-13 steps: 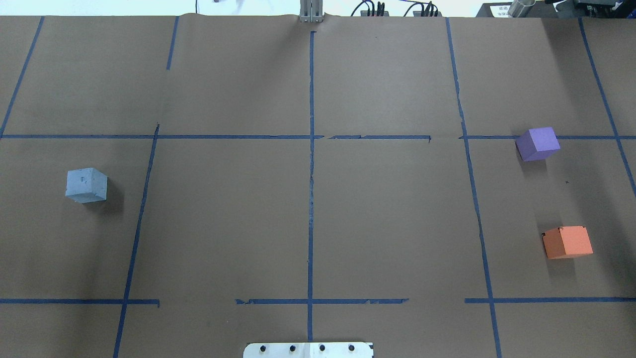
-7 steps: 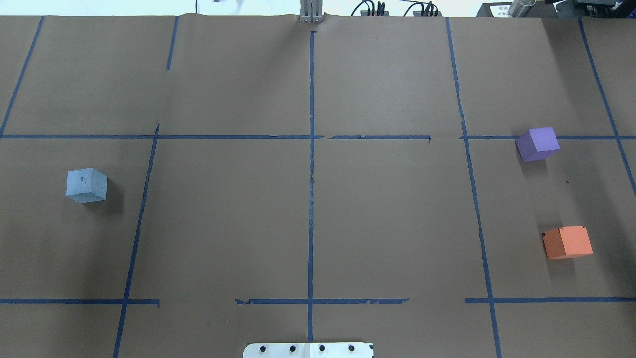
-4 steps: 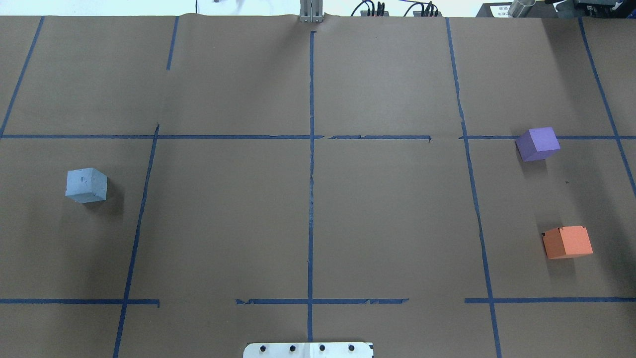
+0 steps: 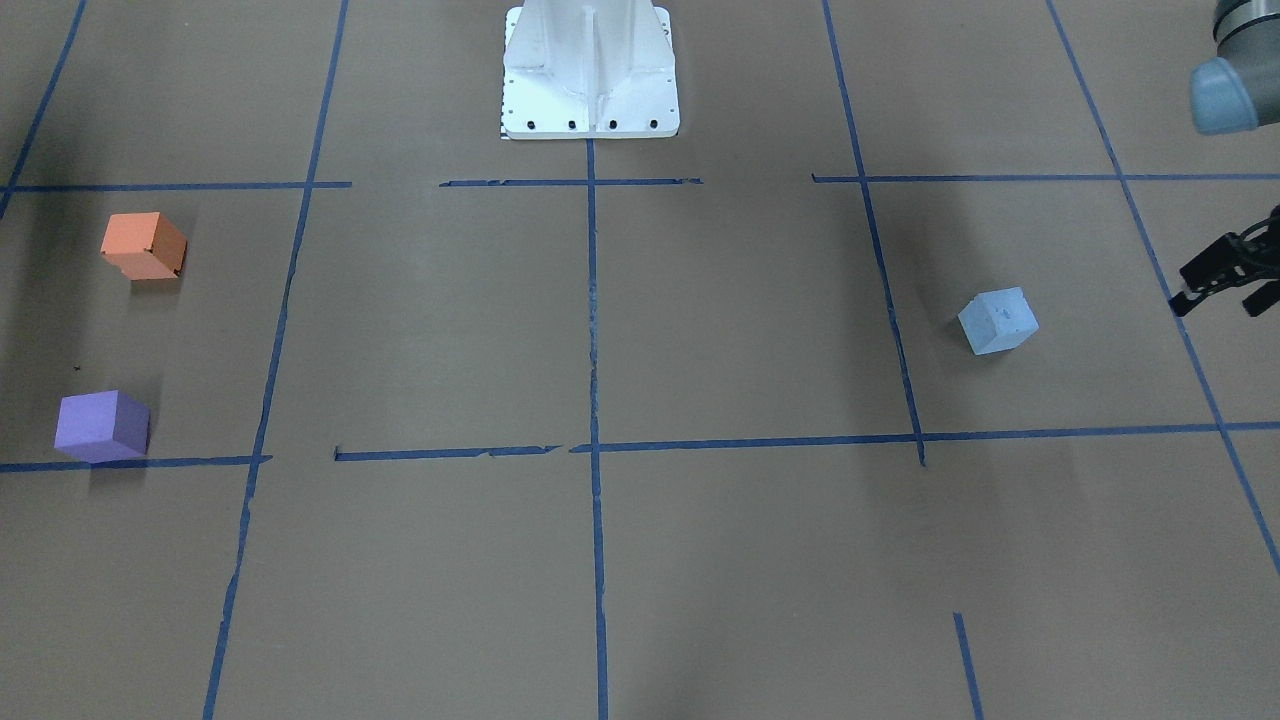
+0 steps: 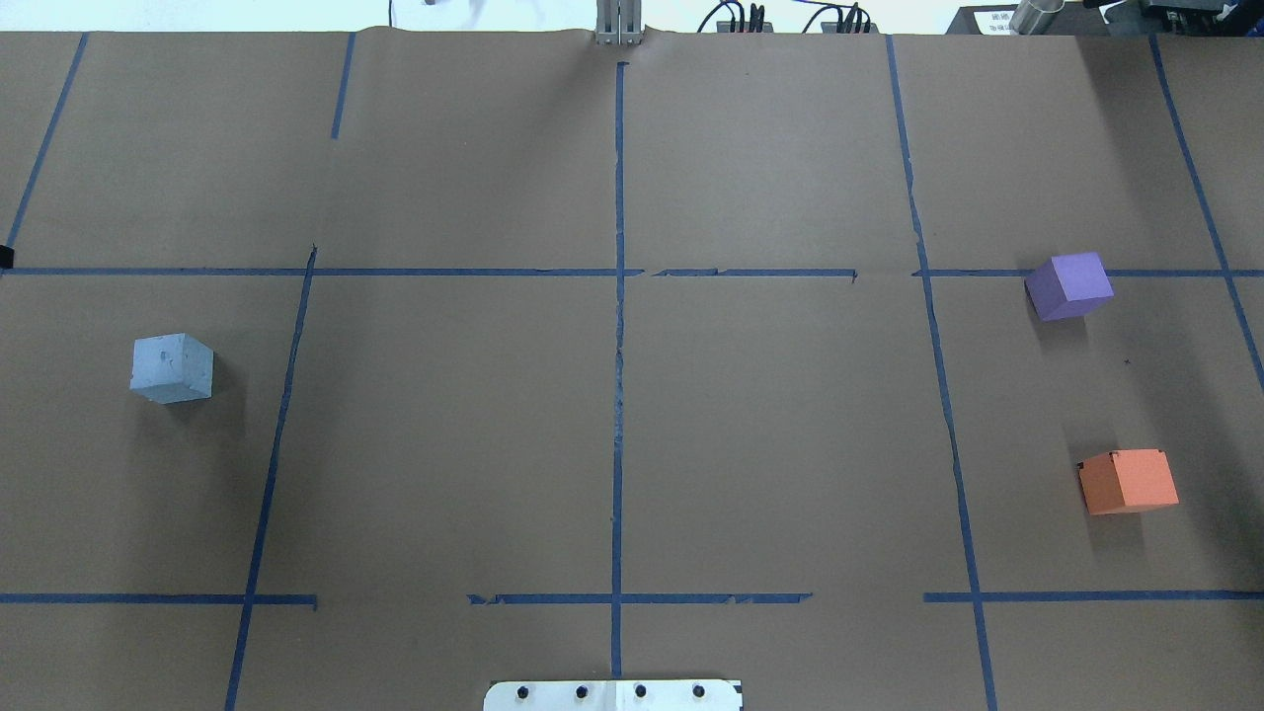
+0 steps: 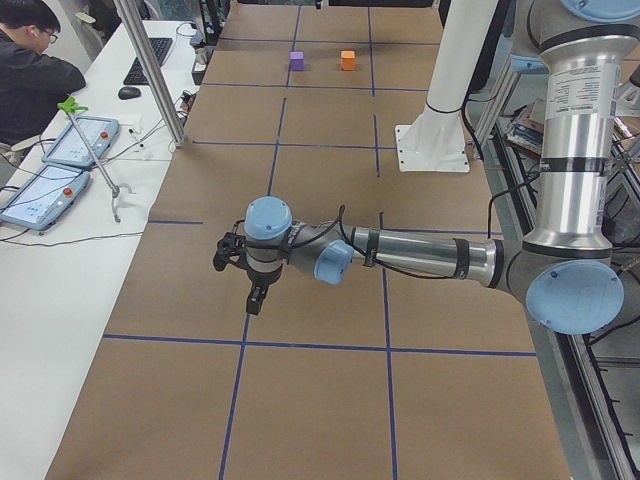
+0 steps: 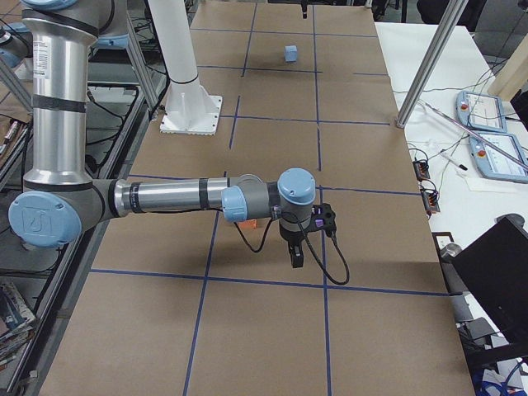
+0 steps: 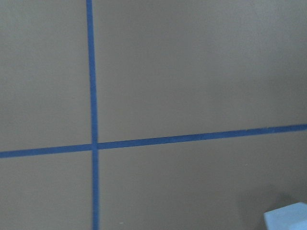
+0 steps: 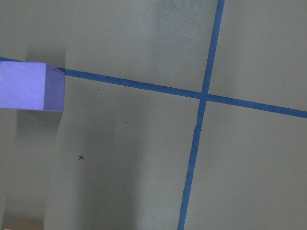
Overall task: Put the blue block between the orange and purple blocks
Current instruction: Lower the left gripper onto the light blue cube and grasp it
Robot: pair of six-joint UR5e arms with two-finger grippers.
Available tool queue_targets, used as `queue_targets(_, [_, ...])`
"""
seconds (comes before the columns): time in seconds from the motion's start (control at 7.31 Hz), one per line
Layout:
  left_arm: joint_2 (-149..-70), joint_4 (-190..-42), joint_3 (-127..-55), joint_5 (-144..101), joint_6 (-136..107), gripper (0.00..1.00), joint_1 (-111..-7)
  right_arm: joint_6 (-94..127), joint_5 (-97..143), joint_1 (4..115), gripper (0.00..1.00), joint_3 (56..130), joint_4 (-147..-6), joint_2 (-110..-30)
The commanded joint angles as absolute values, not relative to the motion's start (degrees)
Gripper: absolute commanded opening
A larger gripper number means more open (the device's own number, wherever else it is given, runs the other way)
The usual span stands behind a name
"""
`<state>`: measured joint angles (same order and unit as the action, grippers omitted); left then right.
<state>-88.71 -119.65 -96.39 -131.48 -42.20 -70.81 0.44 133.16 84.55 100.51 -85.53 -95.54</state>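
Observation:
The robot's left gripper needs to next grab the blue block by its opposite sides [image 4: 999, 318], with a finger on the side that faces the orange and purple blocks.
The light blue block [image 5: 172, 367] sits on the brown paper on my left side; it also shows in the front view [image 4: 998, 320] and as a corner in the left wrist view [image 8: 288, 218]. The purple block [image 5: 1068, 285] and the orange block [image 5: 1128, 481] stand apart on my right side, with a bare gap between them. My left gripper [image 4: 1220, 300] hovers open and empty beside the blue block, further out towards the table's left end. My right gripper [image 7: 299, 247] shows in the right side view, beside the purple block [image 9: 31, 86], further out towards the table's right end; it is wide open.
The white robot base [image 4: 590, 70] stands at the table's near middle edge. Blue tape lines [image 5: 618, 296] divide the paper into cells. An operator [image 6: 30, 60] sits at a side desk with control tablets [image 6: 60, 160] beyond the table's far edge.
A black tip of the left gripper has come into the overhead view at its left edge. The three blocks have not moved.

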Motion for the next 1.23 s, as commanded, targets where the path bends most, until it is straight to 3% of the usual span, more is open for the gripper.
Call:
queue_targets(0.0, [-89.03,-125.68,-96.85,-121.62,-60.67,1.0,-57.81,0.35,133.15,84.55,1.0,100.55,-85.52,-95.54])
queue_targets(1.09, [-90.44,-125.16,-94.75,-114.26,-61.08,0.98,-47.2,0.35,133.15,84.55,1.0,100.28,-85.43,-95.62])
